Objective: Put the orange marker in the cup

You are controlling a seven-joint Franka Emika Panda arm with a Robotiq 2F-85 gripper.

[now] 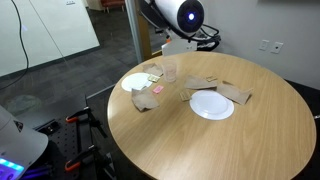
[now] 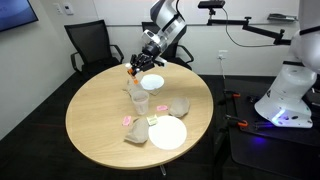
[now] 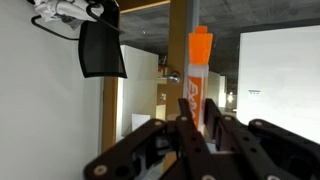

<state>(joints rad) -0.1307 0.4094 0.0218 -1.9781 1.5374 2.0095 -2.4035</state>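
Observation:
Next, I release the orange marker from my gripper inside the clear cup [image 1: 169,73], the one that is standing between the white plates.
My gripper [image 3: 200,128] is shut on the orange marker [image 3: 198,75], which stands up between the fingers with its orange cap at the bottom. In an exterior view the gripper [image 2: 138,66] hangs over the far side of the round table with the marker [image 2: 131,72] in it. It is a little above and beyond the clear cup [image 2: 141,102]. The cup [image 1: 170,71] stands upright between the two white plates. In the view with the plate at the front, the gripper [image 1: 167,48] is just above and behind the cup.
One white plate [image 2: 152,82] lies near the gripper, another [image 2: 167,133] at the table's near edge. Crumpled brown paper [image 2: 180,105] and small pink bits [image 2: 128,121] lie around the cup. A black chair [image 2: 85,45] stands behind the table.

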